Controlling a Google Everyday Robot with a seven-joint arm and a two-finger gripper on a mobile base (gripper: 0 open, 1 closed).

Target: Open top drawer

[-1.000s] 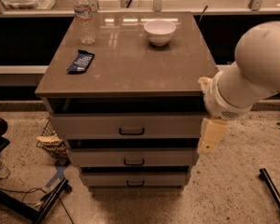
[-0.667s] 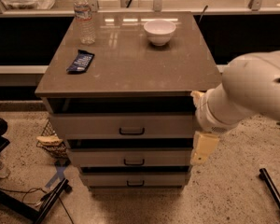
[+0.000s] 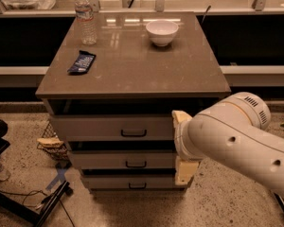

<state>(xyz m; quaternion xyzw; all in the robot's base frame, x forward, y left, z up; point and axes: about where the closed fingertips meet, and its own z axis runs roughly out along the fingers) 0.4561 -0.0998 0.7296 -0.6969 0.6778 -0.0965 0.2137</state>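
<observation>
The robot's gripper should close on the dark pull handle (image 3: 134,133) of the top drawer, because a pull there slides the drawer open.
The top drawer (image 3: 94,126) is the widest of three light-grey drawers under the brown tabletop (image 3: 132,70). Its flat front carries a small dark pull handle (image 3: 133,133), and it looks pushed in. My gripper (image 3: 181,126) is at the end of the white arm (image 3: 236,136), in front of the right end of the top drawer's front, to the right of the handle and apart from it. It covers the right ends of the drawer fronts.
Two narrower drawers (image 3: 109,161) (image 3: 109,182) sit below. On the tabletop stand a water bottle (image 3: 85,18), a white bowl (image 3: 162,32) and a dark snack packet (image 3: 81,62). A small basket (image 3: 52,143) and black stand legs (image 3: 33,207) are on the floor at left.
My arm has swung left and lower, bringing the gripper from beside the cabinet's right edge to in front of the drawers' right ends. The drawers have not moved.
</observation>
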